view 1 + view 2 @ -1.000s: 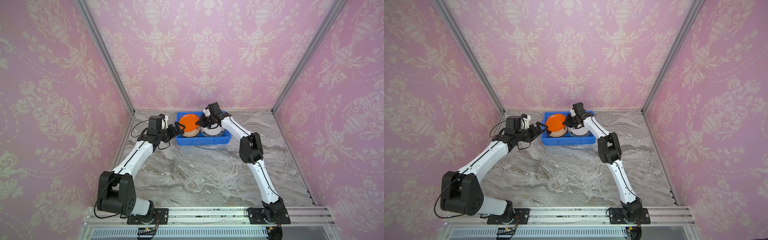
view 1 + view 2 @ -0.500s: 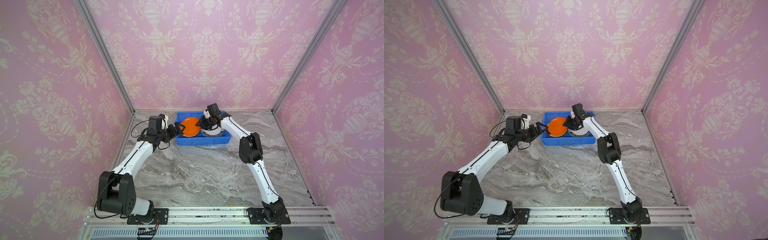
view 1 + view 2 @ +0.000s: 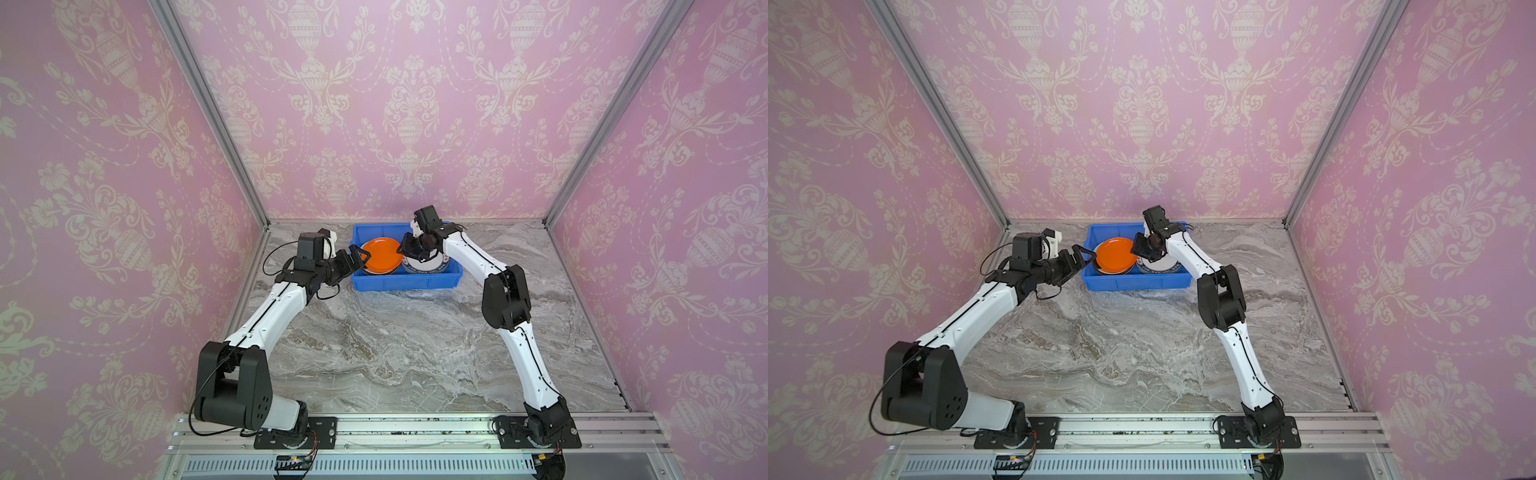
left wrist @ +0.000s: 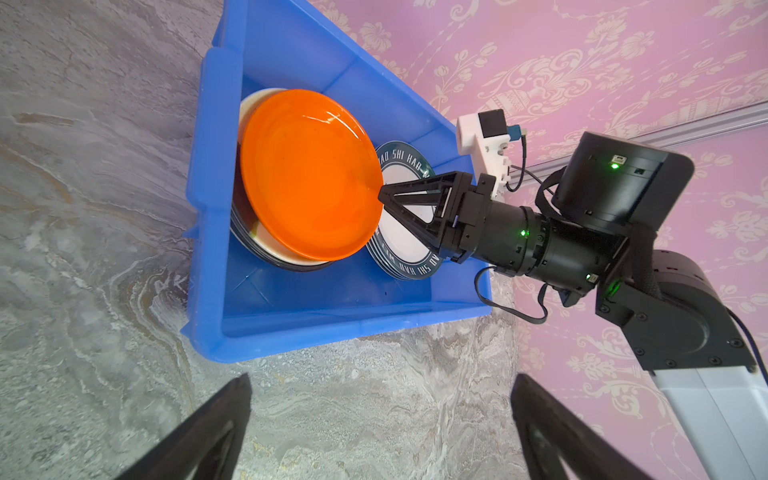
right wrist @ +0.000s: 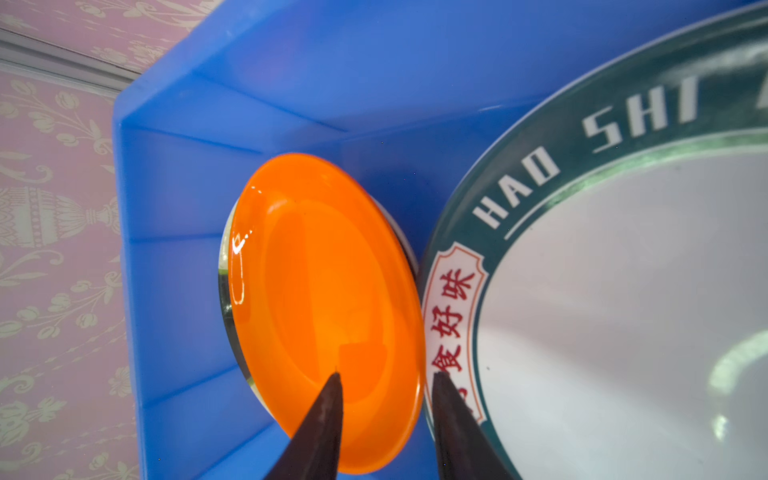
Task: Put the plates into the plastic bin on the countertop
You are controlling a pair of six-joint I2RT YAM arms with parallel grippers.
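Note:
I can see the orange plate hanging over its stack toward the white plates, so next I grasp the orange plate's rim (image 5: 400,440) with my right gripper and nudge it over the stack.
The blue plastic bin (image 3: 407,283) (image 3: 1138,284) stands at the back of the grey marble countertop (image 3: 395,340). Inside it, the orange plate (image 3: 381,254) (image 4: 311,174) (image 5: 324,307) lies on top of a stack of cream and dark plates (image 4: 266,245). Beside that stack sit the white plates with teal lettered rims (image 3: 428,267) (image 4: 407,253) (image 5: 623,291). My right gripper (image 3: 405,245) (image 5: 386,374) is open, its two fingers apart on either side of the orange plate's rim. My left gripper (image 3: 360,257) (image 4: 380,378) is wide open and holds nothing, just outside the bin's left wall.
Pink patterned walls with aluminium corner posts (image 3: 208,112) enclose the countertop on three sides. The bin stands close to the back wall. Both arm bases are bolted to a metal rail (image 3: 415,428) along the front edge.
The orange plate has gone from tilted up to lying on the stack in the bin. My right gripper's jaws have parted from its rim. The left arm has stayed still.

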